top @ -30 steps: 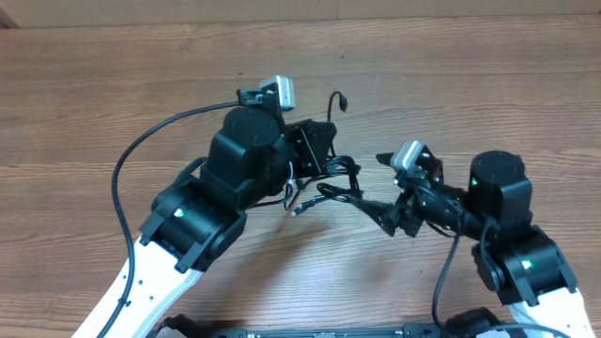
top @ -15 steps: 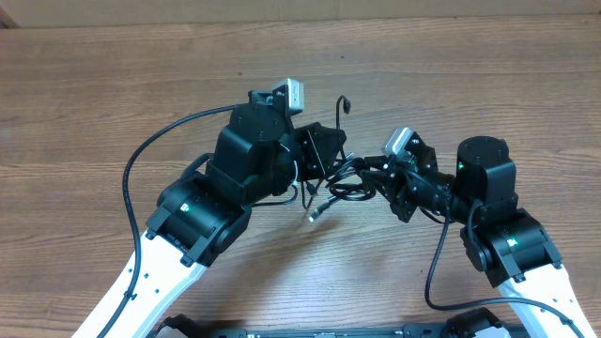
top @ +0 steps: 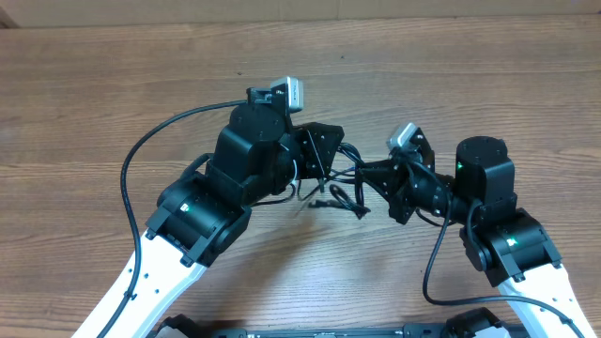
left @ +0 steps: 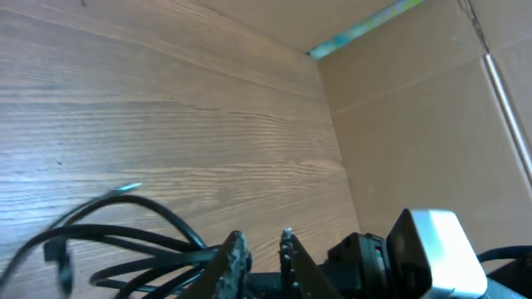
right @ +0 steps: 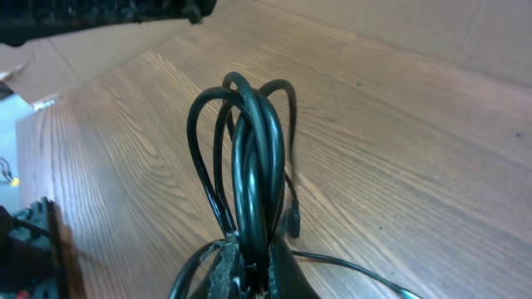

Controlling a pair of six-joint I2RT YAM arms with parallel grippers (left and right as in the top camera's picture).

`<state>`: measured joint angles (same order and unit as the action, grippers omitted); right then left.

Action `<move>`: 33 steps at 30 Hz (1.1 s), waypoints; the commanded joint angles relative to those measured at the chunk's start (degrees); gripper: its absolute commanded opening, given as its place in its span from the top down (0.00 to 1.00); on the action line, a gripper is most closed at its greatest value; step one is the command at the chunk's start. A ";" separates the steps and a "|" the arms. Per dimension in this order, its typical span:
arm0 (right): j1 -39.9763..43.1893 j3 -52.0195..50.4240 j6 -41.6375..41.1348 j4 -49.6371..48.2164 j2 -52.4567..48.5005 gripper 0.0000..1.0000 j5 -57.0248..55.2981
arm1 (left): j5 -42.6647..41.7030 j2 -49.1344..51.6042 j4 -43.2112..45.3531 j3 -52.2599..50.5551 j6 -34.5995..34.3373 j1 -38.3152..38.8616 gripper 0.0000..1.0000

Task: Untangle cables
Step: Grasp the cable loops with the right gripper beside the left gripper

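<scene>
The cables run outside my left gripper's slightly open fingers. I will back it off, open it wider and close it around the loops my right gripper holds up (right: 253, 124).
The cables (top: 340, 191) are a small bundle of thin black cords hanging just above the wooden table (top: 94, 94), between my two grippers. My right gripper (top: 363, 172) reaches in from the right. In the right wrist view it (right: 252, 241) is shut on the cables (right: 253, 158), whose loops stand up out of its fingers (right: 229, 249). My left gripper (top: 333, 155) sits right beside it. Its jaws (left: 262, 241) stand slightly apart, with wood showing between the tips. The cables (left: 133, 238) run in past its left finger (left: 235, 253).
A cardboard wall (left: 416, 124) stands along the table's far edge (top: 300, 9). The left arm's thick black wire (top: 131, 178) arcs out to the left, and the right arm's wire (top: 434, 268) hangs near the front. The right wrist's camera (left: 432, 249) is close to my left fingers.
My right gripper moved left into the bundle and shut on it. My left gripper's jaws parted a little. The bundle shifted and a loose cable end swung lower.
</scene>
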<state>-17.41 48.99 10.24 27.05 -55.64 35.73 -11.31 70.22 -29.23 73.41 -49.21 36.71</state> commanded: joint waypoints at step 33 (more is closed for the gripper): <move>-0.22 1.66 -13.16 -5.07 0.33 0.96 10.93 | 7.67 -0.13 -13.99 0.57 11.76 0.09 0.54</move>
<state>-17.39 48.99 -1.96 22.92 -55.64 43.64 -4.01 70.22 -43.31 73.43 -38.50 36.73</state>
